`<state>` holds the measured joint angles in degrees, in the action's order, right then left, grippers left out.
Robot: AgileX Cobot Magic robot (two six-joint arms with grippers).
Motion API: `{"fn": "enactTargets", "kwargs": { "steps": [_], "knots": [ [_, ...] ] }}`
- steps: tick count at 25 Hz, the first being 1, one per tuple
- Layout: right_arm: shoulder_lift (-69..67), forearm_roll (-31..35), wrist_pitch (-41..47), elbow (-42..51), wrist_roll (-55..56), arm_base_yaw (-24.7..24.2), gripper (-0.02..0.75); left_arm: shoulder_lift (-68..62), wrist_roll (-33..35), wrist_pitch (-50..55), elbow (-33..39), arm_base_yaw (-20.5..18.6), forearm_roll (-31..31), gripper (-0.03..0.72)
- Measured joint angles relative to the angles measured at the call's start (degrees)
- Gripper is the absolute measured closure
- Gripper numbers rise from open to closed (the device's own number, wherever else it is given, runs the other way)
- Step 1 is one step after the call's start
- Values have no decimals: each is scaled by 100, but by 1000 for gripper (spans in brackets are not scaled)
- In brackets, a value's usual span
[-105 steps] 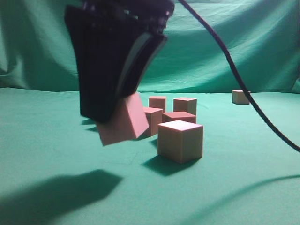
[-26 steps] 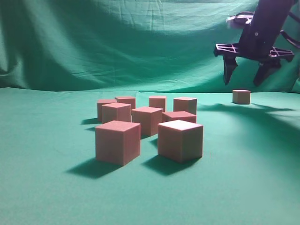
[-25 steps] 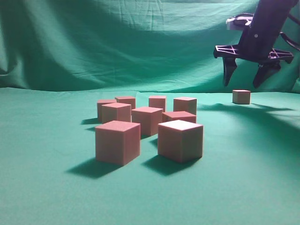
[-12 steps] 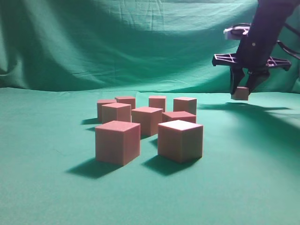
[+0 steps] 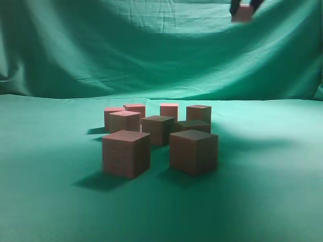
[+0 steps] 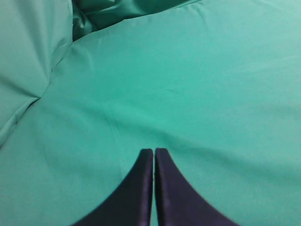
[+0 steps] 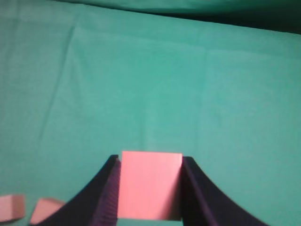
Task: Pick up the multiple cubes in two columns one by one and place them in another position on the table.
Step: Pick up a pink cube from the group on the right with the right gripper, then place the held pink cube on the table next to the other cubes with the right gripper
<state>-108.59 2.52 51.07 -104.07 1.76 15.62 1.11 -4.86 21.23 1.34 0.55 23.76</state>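
I should let the pink cube go from my right gripper on the bare table (image 5: 81,146) next to the two nearest cubes, on the shadow side of those cubes. The held cube is now high above the table.
Several reddish-pink cubes (image 5: 159,129) stand in a cluster on the teal table (image 5: 262,191), the two nearest being the front left cube (image 5: 126,153) and front right cube (image 5: 193,150). My right gripper (image 5: 243,6) is at the top edge of the exterior view, high above the table, shut on one pink cube (image 5: 242,13). In the right wrist view the held cube (image 7: 150,184) fills the gap between the right gripper's (image 7: 149,162) fingers. My left gripper (image 6: 154,151) is shut and empty over bare cloth; it does not show in the exterior view.
The draped green backdrop (image 5: 126,50) rises behind the table. Two cube corners (image 7: 28,208) show at the lower left of the right wrist view. Folds of cloth (image 6: 56,61) lie at the upper left of the left wrist view.
My right gripper closed on the lone cube at the back right and lifted it from the table up to the top of the view. Its shadow now darkens the cluster.
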Motion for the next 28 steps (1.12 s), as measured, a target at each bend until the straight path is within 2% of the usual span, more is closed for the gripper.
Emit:
{"fn": "enactTargets", "kwargs": {
  "steps": [5,8,13,17,22,28],
  "knots": [
    [1009,0,-339,1479,-120,907,477,0,0,0,0,0,0,688],
    [1293,0,-537,2110,-242,1666,477,0,0,0,0,0,0,688],
    [1084,2,-652,2546,-396,2954,477,0,0,0,0,0,0,688],
    [617,12,-771,2572,-272,3642,477,0,0,0,0,0,0,688],
    [69,12,-858,2582,223,4079,477,0,0,0,0,0,0,688],
    [-231,-219,-1014,2582,966,4109,477,0,0,0,0,0,0,688]
  ]
}}
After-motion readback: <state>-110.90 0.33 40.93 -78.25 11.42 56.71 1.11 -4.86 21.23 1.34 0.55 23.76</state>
